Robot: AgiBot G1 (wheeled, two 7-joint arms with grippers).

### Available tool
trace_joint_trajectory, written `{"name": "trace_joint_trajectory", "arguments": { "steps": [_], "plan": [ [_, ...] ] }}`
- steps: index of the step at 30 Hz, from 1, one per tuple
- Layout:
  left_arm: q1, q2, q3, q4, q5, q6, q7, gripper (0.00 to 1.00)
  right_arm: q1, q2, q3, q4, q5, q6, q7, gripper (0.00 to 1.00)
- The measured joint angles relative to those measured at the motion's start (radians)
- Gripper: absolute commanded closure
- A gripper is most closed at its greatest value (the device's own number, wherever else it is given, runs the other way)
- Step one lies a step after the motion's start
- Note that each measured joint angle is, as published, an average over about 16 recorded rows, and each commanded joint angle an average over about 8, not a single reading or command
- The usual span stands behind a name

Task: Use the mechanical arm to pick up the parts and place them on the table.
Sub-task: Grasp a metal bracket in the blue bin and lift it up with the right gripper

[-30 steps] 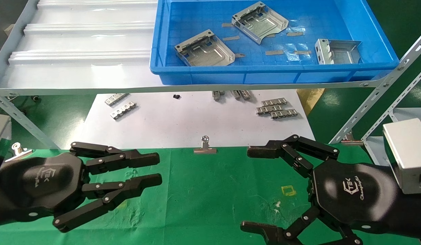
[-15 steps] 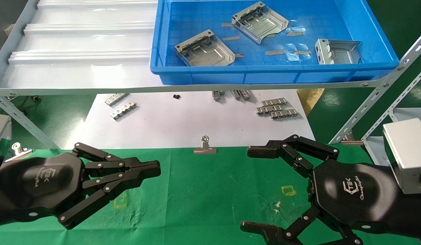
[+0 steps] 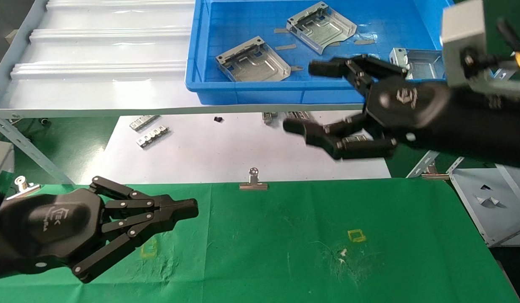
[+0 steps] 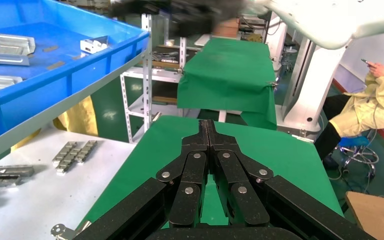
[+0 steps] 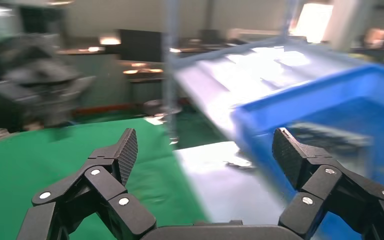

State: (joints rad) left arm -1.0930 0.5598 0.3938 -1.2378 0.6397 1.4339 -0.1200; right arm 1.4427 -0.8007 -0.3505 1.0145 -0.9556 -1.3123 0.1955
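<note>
The thin side (image 3: 298, 35) of the back silvery part that faces the front part, near its strip with holes, should be gripped next by my right gripper.
Three silvery parts lie in the blue tray: one near its front wall (image 3: 253, 64), one at the back (image 3: 321, 27), one at the right (image 3: 417, 63). My right gripper (image 3: 304, 97) hangs open and empty in front of the tray's front wall, its upper finger level with the rim, right of the front part. In the right wrist view the right gripper (image 5: 207, 147) spans the white sheet beside the blurred tray (image 5: 330, 100). My left gripper (image 3: 192, 209) rests shut and empty low over the green table (image 3: 285, 235). In the left wrist view the left gripper (image 4: 206, 125) points along the cloth.
The blue tray (image 3: 260, 94) sits on a raised grey shelf with slotted metal rails. Below it a white sheet (image 3: 226, 151) holds small toothed strips (image 3: 342, 134). A binder clip (image 3: 253, 182) pins the cloth's far edge. A grey plate (image 3: 483, 202) lies at the right.
The right arm has lifted off the green cloth and moved forward to the tray's front wall, still open. The left gripper closed about half a second ago and has stayed put since.
</note>
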Motion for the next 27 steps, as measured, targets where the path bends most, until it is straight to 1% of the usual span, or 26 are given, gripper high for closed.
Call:
{"name": "trace_joint_trajectory", "arguments": {
  "steps": [3,4,6,7,8,11,12,14,15,16,21,27],
  "plan": [
    [0.0,0.0,0.0,0.0,0.0,0.0,0.0,1.0,0.099,-0.073,-0.029,-0.123,-0.078,0.07,-0.019,0.0],
    [0.0,0.0,0.0,0.0,0.0,0.0,0.0,0.95,0.129,-0.098,-0.039,-0.167,-0.103,0.094,-0.028,0.0],
    [0.0,0.0,0.0,0.0,0.0,0.0,0.0,0.7,0.187,-0.149,-0.06,-0.258,-0.153,0.144,-0.049,0.0],
    [0.0,0.0,0.0,0.0,0.0,0.0,0.0,0.57,0.214,-0.174,-0.069,-0.304,-0.176,0.169,-0.061,0.03],
    [0.0,0.0,0.0,0.0,0.0,0.0,0.0,0.45,0.24,-0.199,-0.079,-0.351,-0.2,0.194,-0.073,0.12],
    [0.0,0.0,0.0,0.0,0.0,0.0,0.0,0.07,0.31,-0.272,-0.108,-0.486,-0.264,0.269,-0.111,0.49],
    [0.0,0.0,0.0,0.0,0.0,0.0,0.0,0.0,0.331,-0.296,-0.117,-0.529,-0.283,0.295,-0.124,0.62],
    [0.0,0.0,0.0,0.0,0.0,0.0,0.0,0.0,0.368,-0.342,-0.133,-0.61,-0.316,0.347,-0.149,0.87],
    [0.0,0.0,0.0,0.0,0.0,0.0,0.0,0.0,0.385,-0.364,-0.14,-0.649,-0.331,0.374,-0.16,0.96],
    [0.0,0.0,0.0,0.0,0.0,0.0,0.0,0.0,0.401,-0.385,-0.147,-0.685,-0.345,0.401,-0.171,1.0],
    [0.0,0.0,0.0,0.0,0.0,0.0,0.0,0.0,0.459,-0.472,-0.172,-0.825,-0.393,0.52,-0.211,1.0],
    [0.0,0.0,0.0,0.0,0.0,0.0,0.0,0.0,0.488,-0.533,-0.186,-0.902,-0.415,0.618,-0.233,1.0]
  ]
}}
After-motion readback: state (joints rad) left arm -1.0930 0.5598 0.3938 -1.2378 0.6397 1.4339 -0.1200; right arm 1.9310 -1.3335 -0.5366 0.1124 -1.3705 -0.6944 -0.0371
